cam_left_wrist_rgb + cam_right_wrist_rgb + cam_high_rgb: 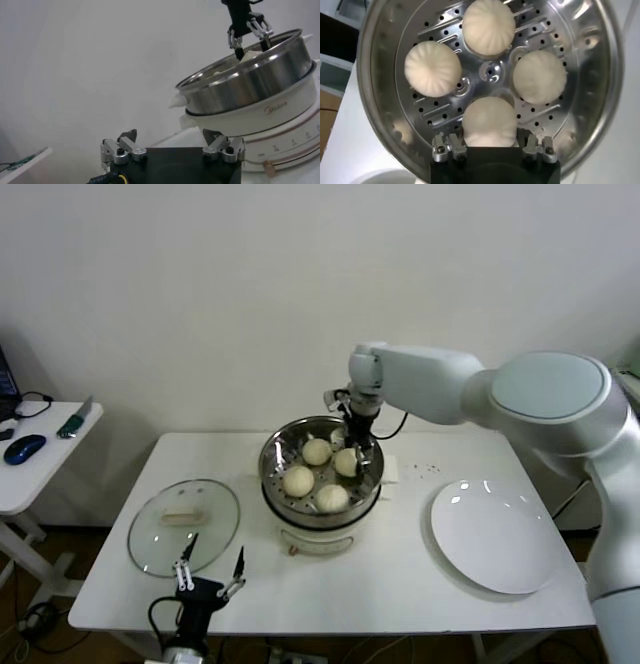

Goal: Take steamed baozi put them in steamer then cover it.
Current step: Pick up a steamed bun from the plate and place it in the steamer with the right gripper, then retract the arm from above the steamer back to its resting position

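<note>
Next, my left gripper closes on the middle of the pale handle (pixel 182 516) on the glass lid to cover the steamer.
The steamer (pixel 272 459) stands mid-table on its white pot base, uncovered. Four baozi lie on its perforated bottom: one at the back (pixel 317 451), one at the right (pixel 347 462), one at the left (pixel 298 480), one at the front (pixel 332 497). My right gripper (pixel 361 448) holds the right baozi (pixel 489 121), its fingers (pixel 445 148) pressing on either side of the bun. The other three buns (pixel 488 26) (pixel 432 68) (pixel 539 76) lie apart from it. My left gripper (pixel 211 568) is open and empty, low at the table's front left.
The round clear glass lid (pixel 185 524) lies flat on the table left of the steamer, just beyond the left gripper. A bare white plate (pixel 495 534) sits at the right. A side table with a blue mouse (pixel 24 448) stands at far left.
</note>
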{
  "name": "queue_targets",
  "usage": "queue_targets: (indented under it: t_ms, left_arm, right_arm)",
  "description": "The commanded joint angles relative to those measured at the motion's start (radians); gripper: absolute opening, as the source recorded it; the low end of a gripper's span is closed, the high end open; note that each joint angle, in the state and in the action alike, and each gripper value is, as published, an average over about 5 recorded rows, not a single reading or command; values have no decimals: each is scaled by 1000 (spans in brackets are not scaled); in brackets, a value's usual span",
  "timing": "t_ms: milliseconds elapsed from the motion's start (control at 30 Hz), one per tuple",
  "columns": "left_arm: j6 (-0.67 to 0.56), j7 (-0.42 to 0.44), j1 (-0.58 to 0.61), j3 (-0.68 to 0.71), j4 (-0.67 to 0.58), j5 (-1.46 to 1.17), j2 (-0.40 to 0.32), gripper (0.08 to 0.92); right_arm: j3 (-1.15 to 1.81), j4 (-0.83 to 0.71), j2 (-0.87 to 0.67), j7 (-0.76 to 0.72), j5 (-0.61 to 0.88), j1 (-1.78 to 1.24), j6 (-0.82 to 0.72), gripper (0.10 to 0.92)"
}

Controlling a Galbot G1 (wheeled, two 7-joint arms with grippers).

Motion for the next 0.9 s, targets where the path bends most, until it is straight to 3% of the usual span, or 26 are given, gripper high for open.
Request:
queue_targets:
  t_ms: [33, 233, 600, 900]
  left_arm:
    - [1, 0, 3, 3, 0, -3, -1, 823]
    - [4, 0, 0, 2, -3, -2, 1, 823]
    - [9, -1, -21, 0, 8, 8, 2, 823]
    - [20, -24, -49, -22, 17, 44, 13, 823]
  right_arm:
    - [-14, -19, 17, -2, -35, -25, 4, 698]
    - [1, 6, -1, -5, -34, -1, 3, 805]
    - [138, 131, -170, 43, 27, 131, 38, 823]
    - [267, 469, -536, 555, 68, 112, 160, 823]
